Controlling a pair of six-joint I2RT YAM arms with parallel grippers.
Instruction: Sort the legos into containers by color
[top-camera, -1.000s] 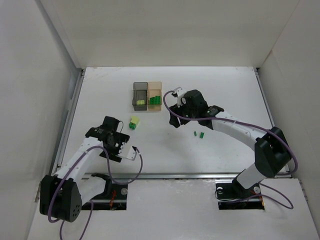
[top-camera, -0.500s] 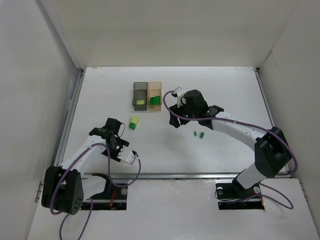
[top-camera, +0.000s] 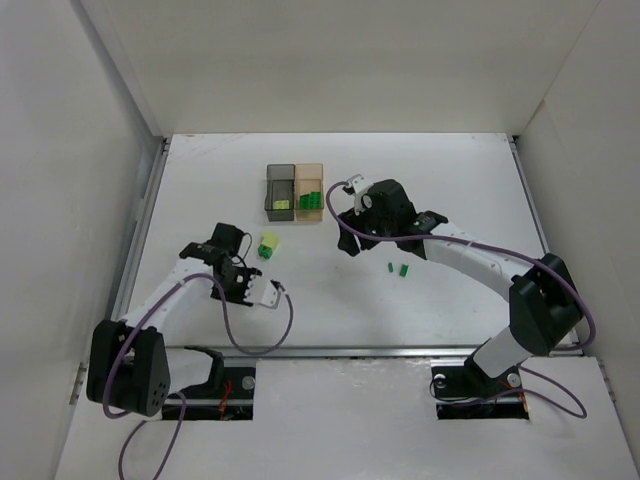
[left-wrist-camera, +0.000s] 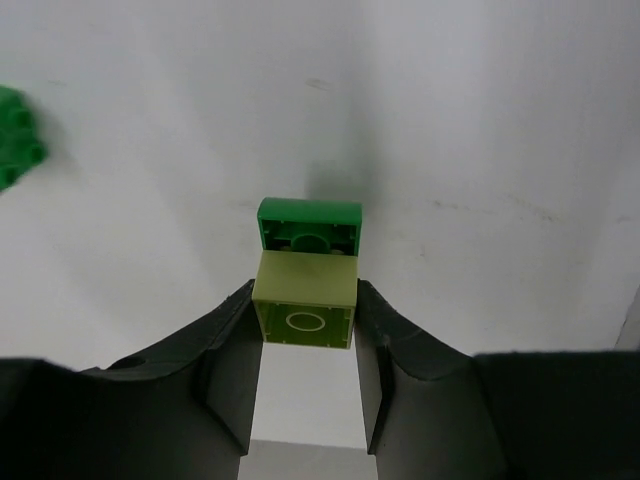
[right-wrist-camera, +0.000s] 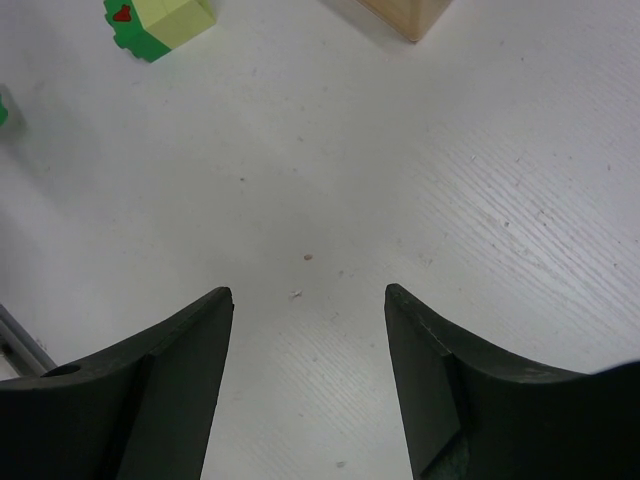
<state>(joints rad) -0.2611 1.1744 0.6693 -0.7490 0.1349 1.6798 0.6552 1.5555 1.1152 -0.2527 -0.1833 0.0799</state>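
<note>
My left gripper is going to let go of the pale yellow-green lego in the dark grey container (top-camera: 286, 187), behind the yellow-green brick there.
In the left wrist view my left gripper (left-wrist-camera: 305, 298) is shut on a pale yellow-green lego (left-wrist-camera: 305, 312), hollow underside facing the camera. A dark green lego (left-wrist-camera: 310, 222) is stuck to its far end. From above, the left gripper (top-camera: 250, 288) hides that pair. A yellow-green and green clump (top-camera: 268, 245) lies just beyond it. The containers sit at the back: the dark grey one (top-camera: 281, 188) holds a yellow-green brick, the amber one (top-camera: 310, 186) holds green bricks. My right gripper (right-wrist-camera: 308, 292) is open over bare table, right of the clump (right-wrist-camera: 160, 25).
Two loose dark green legos (top-camera: 390, 267) (top-camera: 404, 269) lie just in front of my right gripper. A corner of the amber container (right-wrist-camera: 405, 15) shows at the top of the right wrist view. White walls enclose the table on three sides.
My left gripper has closed on the yellow-green lego while the left arm swung right, nearer the clump. The right arm has not moved.
</note>
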